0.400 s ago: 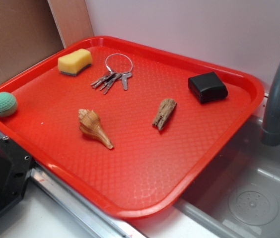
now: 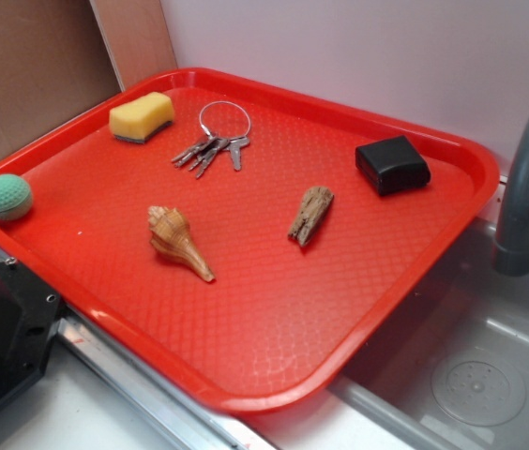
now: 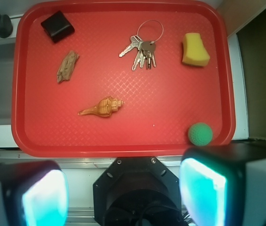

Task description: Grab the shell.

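Observation:
The robot's gripper should close on the thick body [image 2: 173, 237] [image 3: 104, 108] of the shell, between the shell's knobby head and its long pointed tail.
The shell [image 2: 178, 242] [image 3: 103, 108], tan and cream with a knobby head and a long pointed tail, lies on its side near the middle of the red tray [image 2: 274, 347] [image 3: 123, 148]. In the wrist view my gripper [image 3: 123, 193] hangs high above the tray's near edge, well clear of the shell. Its two fingers stand wide apart with nothing between them, so it is open. The exterior view does not show the gripper.
On the tray also lie a brown wood piece [image 2: 310, 214] [image 3: 67, 66], a bunch of keys [image 2: 216, 145] [image 3: 141, 47], a yellow sponge [image 2: 141, 116] [image 3: 195, 49], a black box [image 2: 392, 164] [image 3: 57, 26] and a green ball [image 2: 7, 197] [image 3: 200, 133]. A grey faucet [image 2: 527, 178] and sink [image 2: 471, 375] flank it.

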Controlling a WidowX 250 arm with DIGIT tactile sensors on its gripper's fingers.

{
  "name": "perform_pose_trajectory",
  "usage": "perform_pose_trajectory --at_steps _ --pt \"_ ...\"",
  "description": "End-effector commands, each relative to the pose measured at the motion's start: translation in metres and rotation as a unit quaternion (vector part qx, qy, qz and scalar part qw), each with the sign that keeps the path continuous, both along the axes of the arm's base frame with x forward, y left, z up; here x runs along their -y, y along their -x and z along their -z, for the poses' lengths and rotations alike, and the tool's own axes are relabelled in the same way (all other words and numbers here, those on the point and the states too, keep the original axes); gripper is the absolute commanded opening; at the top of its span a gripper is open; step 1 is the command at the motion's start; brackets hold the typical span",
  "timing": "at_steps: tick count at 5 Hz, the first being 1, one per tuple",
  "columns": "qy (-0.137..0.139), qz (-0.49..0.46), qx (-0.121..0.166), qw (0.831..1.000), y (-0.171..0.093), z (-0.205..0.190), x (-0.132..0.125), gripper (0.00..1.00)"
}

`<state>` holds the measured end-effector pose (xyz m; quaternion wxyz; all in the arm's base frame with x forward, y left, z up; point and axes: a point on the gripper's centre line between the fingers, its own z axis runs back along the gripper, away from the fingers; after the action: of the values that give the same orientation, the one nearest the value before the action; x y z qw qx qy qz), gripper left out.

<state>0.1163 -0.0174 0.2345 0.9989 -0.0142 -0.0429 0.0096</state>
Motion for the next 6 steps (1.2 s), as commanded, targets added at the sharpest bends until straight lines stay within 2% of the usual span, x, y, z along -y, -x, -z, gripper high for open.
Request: perform_pose_trajectory --at_steps 1,2,3,4,5,6 --pt "-0.013 -0.012 -0.004 1.000 -0.026 0.002 -0.005 1.00" --pt "-0.013 -0.012 -0.004 1.000 -0.026 0.002 -0.005 1.00" --pt "-0.053 0.052 -0.036 0.997 -0.060 0.030 -0.002 1.00" --pt "-0.072 0.119 -0.072 0.988 -0.108 0.065 -0.005 1.00" --pt "-0.076 0.246 -0.164 0.952 -0.138 0.104 0.003 1.00" --pt "-0.064 0.369 -0.178 0.910 -0.119 0.126 0.032 1.00"
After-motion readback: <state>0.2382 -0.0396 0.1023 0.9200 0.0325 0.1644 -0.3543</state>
